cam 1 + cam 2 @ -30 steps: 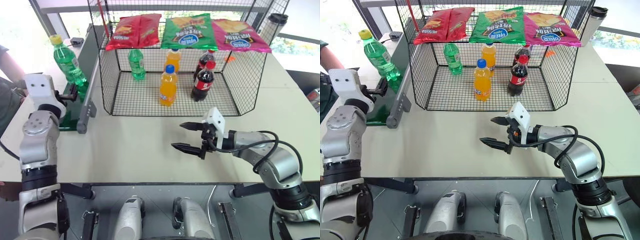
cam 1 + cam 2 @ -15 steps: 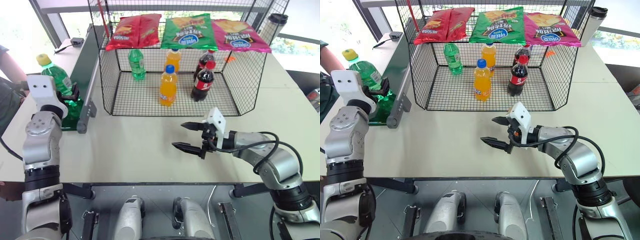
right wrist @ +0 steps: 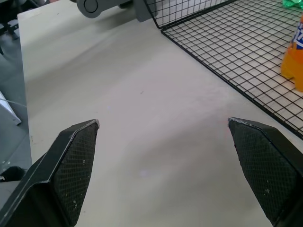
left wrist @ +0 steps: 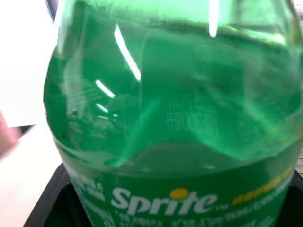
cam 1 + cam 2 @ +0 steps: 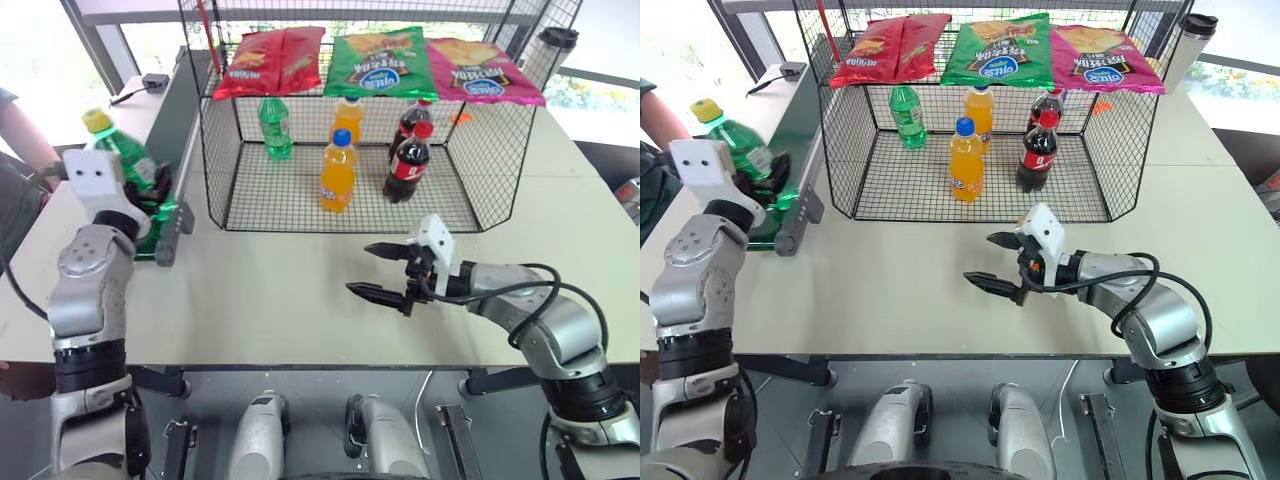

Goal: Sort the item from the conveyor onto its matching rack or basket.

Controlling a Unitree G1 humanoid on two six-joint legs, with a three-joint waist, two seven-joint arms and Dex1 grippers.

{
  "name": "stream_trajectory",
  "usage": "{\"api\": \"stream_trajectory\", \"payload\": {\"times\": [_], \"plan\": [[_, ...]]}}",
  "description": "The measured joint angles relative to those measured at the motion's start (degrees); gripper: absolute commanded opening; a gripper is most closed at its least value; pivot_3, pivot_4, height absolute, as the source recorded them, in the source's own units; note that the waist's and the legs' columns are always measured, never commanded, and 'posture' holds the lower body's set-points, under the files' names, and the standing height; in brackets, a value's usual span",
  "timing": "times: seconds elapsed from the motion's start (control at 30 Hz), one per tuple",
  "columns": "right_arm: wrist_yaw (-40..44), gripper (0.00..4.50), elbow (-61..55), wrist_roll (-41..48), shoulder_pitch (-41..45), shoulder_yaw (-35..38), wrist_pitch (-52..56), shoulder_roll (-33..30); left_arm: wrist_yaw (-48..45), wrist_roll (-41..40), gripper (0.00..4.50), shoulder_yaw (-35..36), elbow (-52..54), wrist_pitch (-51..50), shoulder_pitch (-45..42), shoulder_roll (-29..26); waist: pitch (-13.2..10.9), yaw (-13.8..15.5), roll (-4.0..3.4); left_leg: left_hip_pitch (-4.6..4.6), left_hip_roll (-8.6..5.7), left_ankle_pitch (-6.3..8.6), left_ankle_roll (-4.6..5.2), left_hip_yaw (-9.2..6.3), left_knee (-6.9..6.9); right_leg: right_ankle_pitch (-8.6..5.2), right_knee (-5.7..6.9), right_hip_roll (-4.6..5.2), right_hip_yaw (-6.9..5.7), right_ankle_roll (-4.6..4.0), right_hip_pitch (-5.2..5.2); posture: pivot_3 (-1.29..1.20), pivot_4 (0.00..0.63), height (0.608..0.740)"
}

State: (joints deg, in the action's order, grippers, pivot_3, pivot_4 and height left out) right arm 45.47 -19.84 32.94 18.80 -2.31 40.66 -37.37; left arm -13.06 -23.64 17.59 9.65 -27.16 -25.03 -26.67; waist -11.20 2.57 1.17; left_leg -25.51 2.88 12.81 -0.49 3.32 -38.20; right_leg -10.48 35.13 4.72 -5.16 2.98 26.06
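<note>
The robot's left gripper needs to release the yellow-capped bottle on the bottom of the basket in front of the other green bottle (image 5: 271, 206).
The item, a clear-green soda bottle (image 5: 125, 155) with a yellow cap, leans at the near end of the conveyor (image 5: 172, 115), a dark-green belt with grey rails. My left gripper (image 5: 153, 188) is shut on the bottle's lower body; up close the bottle's label (image 4: 175, 118) faces the left wrist camera. The black wire-mesh basket (image 5: 222, 150) stands just right of the conveyor. My right gripper (image 5: 360, 268) hovers open and empty over the table in front of the basket, its fingers (image 3: 75, 156) spread wide.
Inside the basket stand a green-capped green bottle (image 5: 272, 128), two orange bottles (image 5: 336, 170) and two cola bottles (image 5: 408, 160). Three chip bags (image 5: 378, 65) lie on its top. A tumbler (image 5: 548, 50) stands at the back right. A person's arm (image 5: 20, 130) is at the left edge.
The bottle came down the belt into my left gripper, which shut on it. The left hand then shifted right and slightly up with the tilted bottle. The right arm held still.
</note>
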Motion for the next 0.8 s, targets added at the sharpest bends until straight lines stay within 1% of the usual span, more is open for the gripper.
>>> {"api": "stream_trajectory", "payload": {"times": [0.1, 0.17, 0.23, 0.33, 0.43, 0.5, 0.57, 0.63, 0.73, 0.8], "plan": [[0.06, 4.5, 0.27, 1.77, 0.12, 4.0, 1.44, -1.29, -3.36, -7.07, 2.92, -4.26, 9.13, -5.95, -1.05, 1.62, 0.0, -0.19, 0.0, 0.13, -0.05, 0.0, 0.0, 0.0, -0.03, -0.08, -0.1, 0.04, 0.03, -0.13, -0.21, 0.0, 0.15, 0.74], [0.19, 4.5, 0.09, 3.2, -0.02, 6.41, 2.9, -2.39, -3.61, -9.9, 2.92, -6.57, 10.37, -8.98, -3.15, 4.19, 0.0, -0.28, 0.0, 0.21, -0.04, 0.0, 0.01, -0.02, -0.03, -0.15, -0.08, -0.01, 0.03, 0.02, -0.27, 0.0, 0.15, 0.74], [0.09, 4.5, -0.95, 4.96, -0.48, 8.8, 4.7, -3.57, -3.69, -9.1, 2.92, -10.25, 7.6, -9.61, -6.02, 6.63, 0.01, -0.26, -0.01, 0.29, -0.04, 0.0, 0.01, -0.11, -0.03, -0.2, 0.03, -0.09, 0.03, 0.09, -0.29, 0.0, 0.15, 0.74], [-0.94, 4.5, -4.27, 7.1, -0.73, 11.28, 6.62, -4.29, -3.84, -3.66, 2.92, -16.24, -3.49, -7.23, -11.23, 10.48, 0.01, -0.29, -0.02, 0.4, -0.03, -0.01, 0.03, -0.24, -0.03, -0.19, 0.09, -0.22, 0.02, 0.07, -0.35, 0.0, 0.15, 0.74], [-2.88, 4.5, -7.37, 8.56, -1.77, 12.22, 7.86, -4.19, -3.28, 2.66, 2.92, -19.83, -17.78, -1.17, -15.99, 14.21, 0.01, -0.42, -0.02, 0.38, -0.02, -0.01, 0.03, -0.25, -0.02, -0.19, 0.07, -0.23, 0.02, 0.07, -0.34, 0.0, 0.15, 0.74], [-4.63, 4.5, -8.95, 8.93, -3.03, 12.26, 8.39, -3.94, -2.31, 6.99, 2.92, -20.4, -28.79, 5.34, -19.71, 16.1, 0.01, -0.38, -0.02, 0.3, -0.02, -0.01, 0.03, -0.25, -0.01, -0.16, 0.04, -0.23, 0.02, 0.11, -0.28, 0.0, 0.15, 0.74], [-5.81, 4.5, -9.86, 8.98, -4.22, 12.31, 8.64, -3.73, -0.57, 9.98, 2.92, -20.34, -37.58, 11.49, -23.0, 17.43, 0.01, -0.24, -0.01, 0.14, -0.03, -0.01, 0.03, -0.25, -0.02, -0.08, -0.01, -0.21, 0.02, 0.25, -0.17, 0.0, 0.15, 0.74], [-7.04, 4.5, -10.79, 9.01, -5.69, 12.34, 8.84, -3.45, 2.1, 13.38, 2.92, -20.24, -47.95, 19.68, -27.03, 18.77, 0.0, -0.18, 0.01, 0.1, -0.06, -0.01, 0.04, -0.21, -0.02, -0.05, -0.06, -0.15, 0.02, 0.22, -0.16, 0.0, 0.15, 0.74], [-8.46, 4.5, -12.01, 9.39, -6.95, 12.74, 8.93, -3.03, 5.58, 16.99, 2.92, -20.13, -58.64, 27.93, -30.96, 19.64, 0.0, -0.21, 0.01, 0.08, -0.09, 0.01, 0.06, -0.18, -0.02, -0.04, -0.1, -0.08, 0.02, 0.23, -0.17, 0.0, 0.15, 0.74], [-9.23, 4.5, -12.62, 9.67, -7.42, 13.02, 8.93, -2.9, 8.13, 19.1, 2.92, -20.09, -63.87, 31.51, -32.37, 19.92, 0.0, -0.22, 0.01, 0.08, -0.09, 0.02, 0.07, -0.17, -0.01, -0.03, -0.1, -0.08, 0.02, 0.23, -0.16, 0.0, 0.15, 0.74]]}}
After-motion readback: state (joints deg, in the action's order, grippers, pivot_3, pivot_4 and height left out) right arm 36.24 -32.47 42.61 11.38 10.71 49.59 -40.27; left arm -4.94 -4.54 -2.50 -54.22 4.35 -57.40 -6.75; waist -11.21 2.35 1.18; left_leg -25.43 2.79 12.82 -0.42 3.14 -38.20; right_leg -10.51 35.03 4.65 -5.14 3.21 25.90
